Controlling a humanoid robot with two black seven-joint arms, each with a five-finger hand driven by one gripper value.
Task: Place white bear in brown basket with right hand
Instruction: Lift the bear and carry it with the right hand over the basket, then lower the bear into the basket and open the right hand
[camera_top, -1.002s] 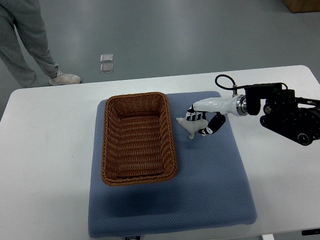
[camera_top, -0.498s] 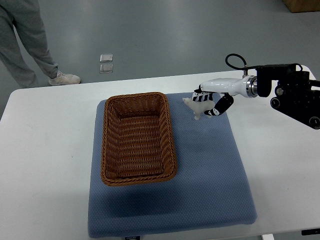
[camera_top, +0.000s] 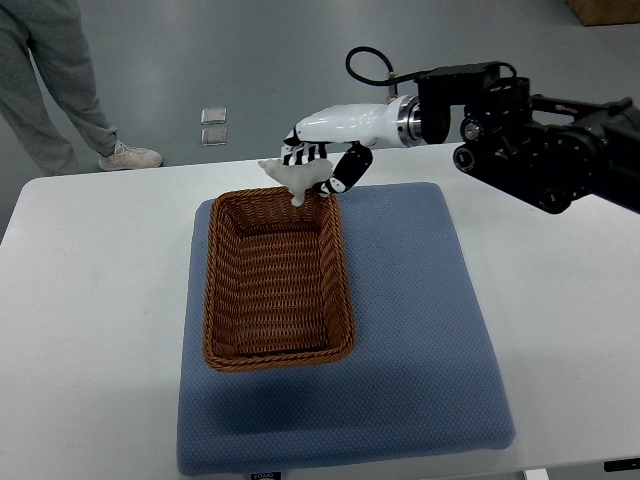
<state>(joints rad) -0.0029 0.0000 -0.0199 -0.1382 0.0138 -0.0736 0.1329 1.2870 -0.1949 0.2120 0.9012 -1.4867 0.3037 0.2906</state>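
Note:
The robot's right gripper will release the white bear inside the far half of the brown basket (camera_top: 287, 249).
My right hand (camera_top: 318, 166) comes in from the right edge and is shut on the white bear (camera_top: 294, 175). It holds the bear in the air over the far rim of the brown wicker basket (camera_top: 276, 279). The basket is rectangular and holds nothing. It stands on the left half of a blue mat (camera_top: 420, 330). The left arm does not show.
The mat lies on a white table (camera_top: 90, 300). A person's legs (camera_top: 60, 90) stand on the floor beyond the table's far left corner. Two small square plates (camera_top: 213, 127) are set in the grey floor.
My right hand has lifted the bear off the mat and carried it up and to the left, from beside the basket's right rim to above its far rim.

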